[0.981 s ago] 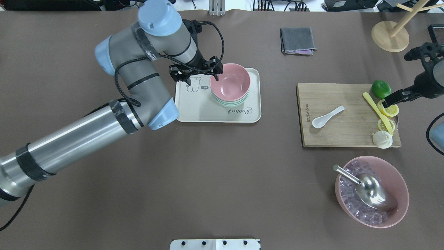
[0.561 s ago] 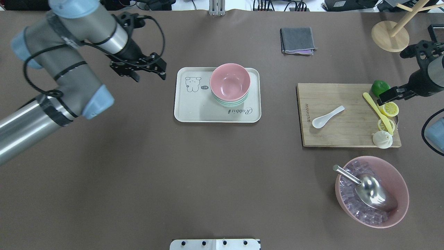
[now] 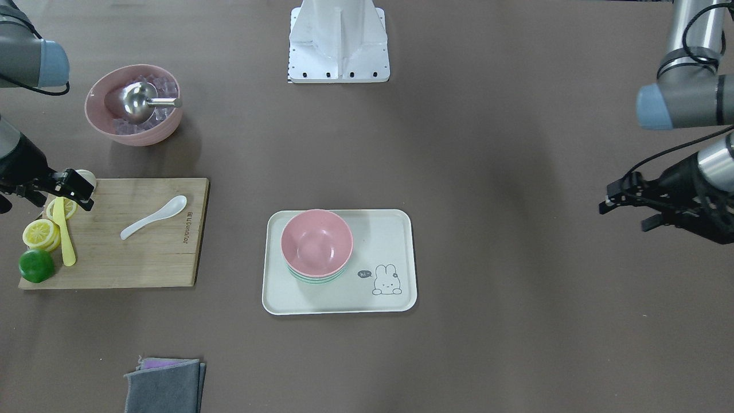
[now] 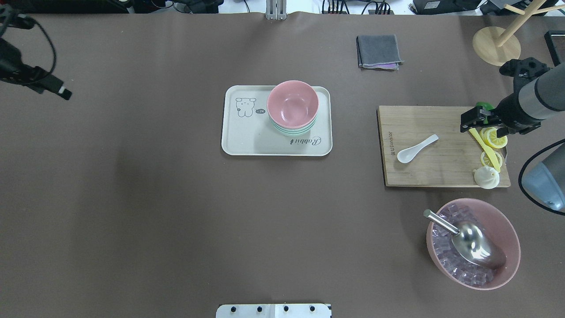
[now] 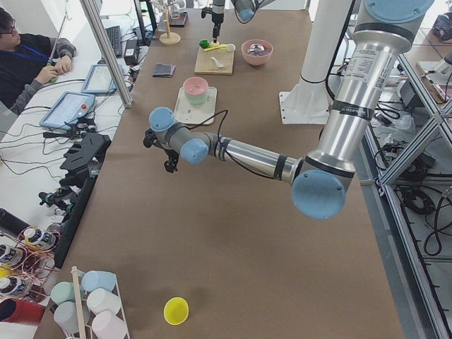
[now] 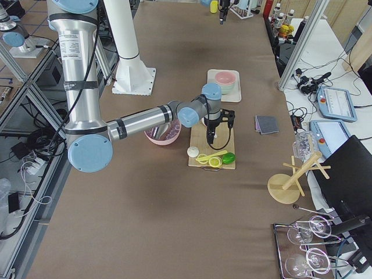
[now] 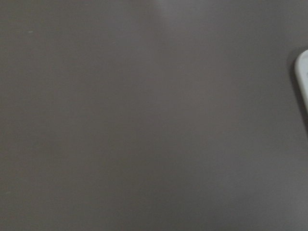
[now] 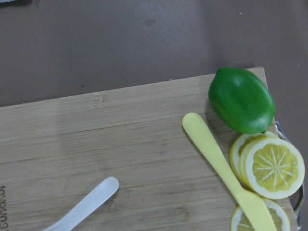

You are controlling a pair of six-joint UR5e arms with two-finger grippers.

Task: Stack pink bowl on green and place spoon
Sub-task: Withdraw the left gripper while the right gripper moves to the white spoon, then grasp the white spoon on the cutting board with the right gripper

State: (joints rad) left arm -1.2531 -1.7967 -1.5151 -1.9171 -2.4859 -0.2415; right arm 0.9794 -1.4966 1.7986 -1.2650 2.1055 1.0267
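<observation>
The robot's right gripper will next move to the middle of the white spoon's handle [image 3: 147, 221] [image 8: 68, 216] on the wooden cutting board and close there.
The pink bowl [image 4: 292, 106] sits nested on the green bowl [image 4: 293, 131] on a cream tray [image 4: 247, 141]; the stack also shows in the front view [image 3: 316, 242]. The white spoon [image 4: 417, 149] lies on the wooden cutting board [image 4: 441, 168], bowl end toward the board's near left; its handle shows in the right wrist view [image 8: 82, 207]. My left gripper [image 3: 625, 213] is open and empty, far from the tray at the table's left edge [image 4: 57, 90]. My right gripper [image 4: 484, 126] is open and empty over the board's right end, to the right of the spoon.
A lime [image 8: 240, 100], lemon slices [image 8: 274, 166], a yellow knife [image 8: 219, 163] and a white dumpling [image 4: 486, 177] lie at the board's right end. A pink bowl of ice with a metal scoop [image 4: 472, 243] stands near right. A grey cloth [image 4: 378, 51] and a wooden stand [image 4: 496, 44] are at the back.
My left arm has pulled away from the pink bowl and swung to the table's far left. My right gripper has moved left, over the board's right end. The bowls have not moved.
</observation>
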